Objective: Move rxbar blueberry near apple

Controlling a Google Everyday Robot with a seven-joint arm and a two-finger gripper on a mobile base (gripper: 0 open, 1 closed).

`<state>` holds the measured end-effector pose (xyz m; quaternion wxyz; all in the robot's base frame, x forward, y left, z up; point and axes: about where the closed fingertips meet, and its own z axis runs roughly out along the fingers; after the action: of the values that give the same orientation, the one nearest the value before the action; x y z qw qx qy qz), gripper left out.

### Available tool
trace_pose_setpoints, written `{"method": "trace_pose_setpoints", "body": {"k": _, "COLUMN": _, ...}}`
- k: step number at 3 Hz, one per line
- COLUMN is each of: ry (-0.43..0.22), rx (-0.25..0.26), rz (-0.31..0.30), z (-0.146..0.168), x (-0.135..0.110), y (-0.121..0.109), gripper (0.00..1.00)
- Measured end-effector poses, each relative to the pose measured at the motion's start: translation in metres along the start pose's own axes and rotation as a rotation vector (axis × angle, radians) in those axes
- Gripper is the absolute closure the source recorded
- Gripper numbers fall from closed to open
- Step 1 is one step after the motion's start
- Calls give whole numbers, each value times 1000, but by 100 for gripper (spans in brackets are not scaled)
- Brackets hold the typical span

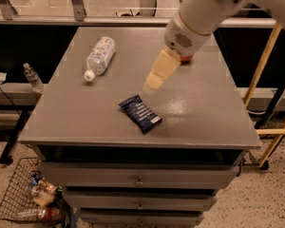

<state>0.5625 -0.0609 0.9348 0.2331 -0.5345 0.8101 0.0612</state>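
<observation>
Next, my gripper needs to go down to the middle of the rxbar blueberry (143,115) and close there, leaving the wrapper's ends sticking out.
The rxbar blueberry (140,113), a flat dark navy wrapper with white lettering, lies at an angle on the grey cabinet top (85,122) near the front middle. The apple (185,58) is almost wholly hidden behind my arm; only a red sliver shows at the back right. My gripper (153,82) hangs over the middle of the top, above and just behind the bar, not touching it. Its cream-coloured fingers point down and to the left.
A clear plastic water bottle (99,56) lies on its side at the back left. The cabinet has drawers (139,179) below. A wire basket (31,198) with items stands on the floor at the lower left. A yellow frame (270,132) stands to the right.
</observation>
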Motion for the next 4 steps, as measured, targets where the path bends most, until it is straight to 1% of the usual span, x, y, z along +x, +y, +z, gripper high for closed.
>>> {"method": "trace_pose_setpoints", "body": {"k": 1, "ry": -1, "rx": -10, "rz": 15, "z": 5, "x": -6, "y": 3, "gripper": 0}}
{"method": "trace_pose_setpoints", "body": {"k": 2, "ry": -16, "rx": -4, "rz": 71, "z": 10, "x": 6, "y": 19, "gripper": 0}}
{"method": "trace_pose_setpoints", "body": {"k": 3, "ry": -8, "rx": -20, "rz": 158, "z": 41, "x": 30, "y": 50, "gripper": 0}}
{"method": "trace_pose_setpoints", "body": {"k": 4, "ry": 0, "rx": -52, "rz": 222, "z": 73, "x": 50, "y": 73, "gripper": 0}}
